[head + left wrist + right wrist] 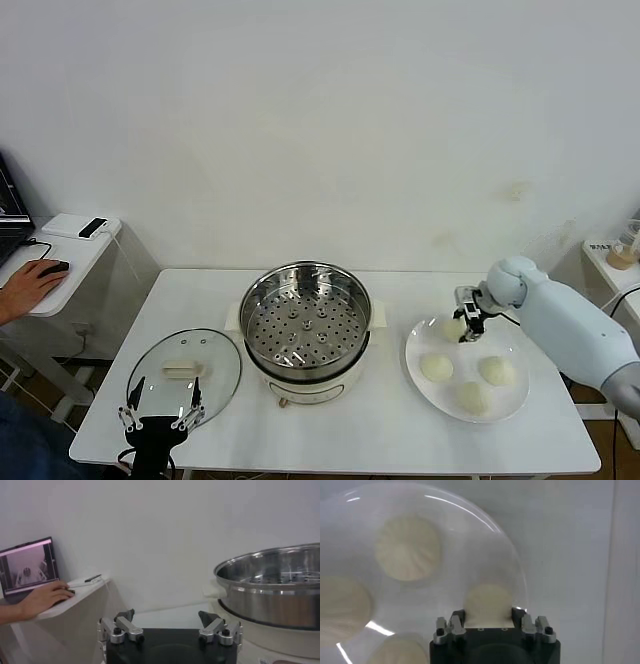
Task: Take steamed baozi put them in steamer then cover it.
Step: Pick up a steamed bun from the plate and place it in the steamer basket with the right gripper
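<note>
Next, my right gripper lets go of the steamed baozi on the far part of the steamer's perforated tray point(303, 292).
The steamer point(256, 300) stands uncovered at the middle of the white table, its perforated tray bare; the left wrist view shows its steel wall point(272, 587). The cover point(215, 355) lies flat at the front left. My left gripper point(160, 410) point(167, 617) hangs open at the cover's near edge, holding nothing. On the white plate point(512, 392) point(470, 540) to the right, my right gripper point(463, 325) point(488, 615) has its fingers around the rearmost steamed baozi point(455, 327) point(488, 602). Three more baozi point(437, 367) point(496, 370) point(472, 397) rest on the plate.
A low side table at the far left carries a laptop point(27, 567), and a person's hand point(30, 285) rests on a mouse there. A small stand with a cup point(622, 255) is at the far right. A white wall is behind.
</note>
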### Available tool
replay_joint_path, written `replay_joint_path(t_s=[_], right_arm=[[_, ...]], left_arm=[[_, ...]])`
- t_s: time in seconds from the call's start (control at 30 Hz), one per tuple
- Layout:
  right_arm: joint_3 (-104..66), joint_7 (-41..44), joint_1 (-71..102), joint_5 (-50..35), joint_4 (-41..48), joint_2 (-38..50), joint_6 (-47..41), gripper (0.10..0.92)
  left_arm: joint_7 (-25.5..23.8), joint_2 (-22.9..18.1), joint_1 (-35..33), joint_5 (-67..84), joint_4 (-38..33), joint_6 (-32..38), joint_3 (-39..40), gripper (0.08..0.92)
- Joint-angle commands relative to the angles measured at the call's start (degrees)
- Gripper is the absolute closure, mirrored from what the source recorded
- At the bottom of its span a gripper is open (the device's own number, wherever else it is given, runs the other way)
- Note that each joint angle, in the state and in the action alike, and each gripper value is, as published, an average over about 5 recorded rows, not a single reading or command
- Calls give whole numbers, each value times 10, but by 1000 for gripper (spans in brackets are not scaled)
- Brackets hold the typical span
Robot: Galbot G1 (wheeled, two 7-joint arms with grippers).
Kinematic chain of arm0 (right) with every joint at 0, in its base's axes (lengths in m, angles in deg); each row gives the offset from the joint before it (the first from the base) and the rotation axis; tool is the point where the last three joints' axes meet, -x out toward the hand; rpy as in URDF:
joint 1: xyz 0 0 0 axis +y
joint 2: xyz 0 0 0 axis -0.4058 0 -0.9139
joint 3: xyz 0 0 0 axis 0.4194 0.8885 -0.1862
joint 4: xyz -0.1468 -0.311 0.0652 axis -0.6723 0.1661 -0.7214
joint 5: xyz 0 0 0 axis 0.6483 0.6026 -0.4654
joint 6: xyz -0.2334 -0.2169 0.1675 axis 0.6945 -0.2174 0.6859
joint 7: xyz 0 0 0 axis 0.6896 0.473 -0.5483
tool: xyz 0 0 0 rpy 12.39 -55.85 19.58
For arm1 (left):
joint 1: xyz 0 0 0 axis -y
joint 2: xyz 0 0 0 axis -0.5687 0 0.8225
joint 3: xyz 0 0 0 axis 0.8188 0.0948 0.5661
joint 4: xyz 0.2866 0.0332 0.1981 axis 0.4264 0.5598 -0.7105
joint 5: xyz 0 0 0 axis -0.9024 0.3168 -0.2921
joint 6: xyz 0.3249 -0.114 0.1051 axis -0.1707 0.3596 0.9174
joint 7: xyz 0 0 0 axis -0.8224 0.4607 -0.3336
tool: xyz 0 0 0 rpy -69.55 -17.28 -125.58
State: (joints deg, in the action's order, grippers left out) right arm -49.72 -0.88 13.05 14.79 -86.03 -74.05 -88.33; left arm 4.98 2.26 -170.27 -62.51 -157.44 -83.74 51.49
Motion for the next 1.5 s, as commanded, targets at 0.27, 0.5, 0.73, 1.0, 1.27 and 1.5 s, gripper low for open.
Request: replay_joint_path(t_s=[0.27, 0.5, 0.73, 1.0, 1.27, 1.5], right_arm=[[74, 18, -134, -83, -96, 67, 8, 448], [167, 6, -272, -190, -129, 25, 8, 440], [254, -32, -365, -292, -174, -33, 20, 440], [316, -60, -385, -292, -153, -136, 84, 440], [380, -71, -380, -246, -100, -256, 166, 440], [404, -71, -350, -158, -60, -305, 220, 440]], left_arm=[[3, 6, 0, 8, -3, -5, 3, 177], [3, 15, -1, 25, -7, -11, 0, 177], [2, 21, -3, 32, -5, -11, -4, 177], [2, 23, -6, 33, -8, -11, -9, 177], [1, 25, -13, 38, -14, -12, -21, 177], [1, 25, -18, 40, -18, -12, -27, 177]])
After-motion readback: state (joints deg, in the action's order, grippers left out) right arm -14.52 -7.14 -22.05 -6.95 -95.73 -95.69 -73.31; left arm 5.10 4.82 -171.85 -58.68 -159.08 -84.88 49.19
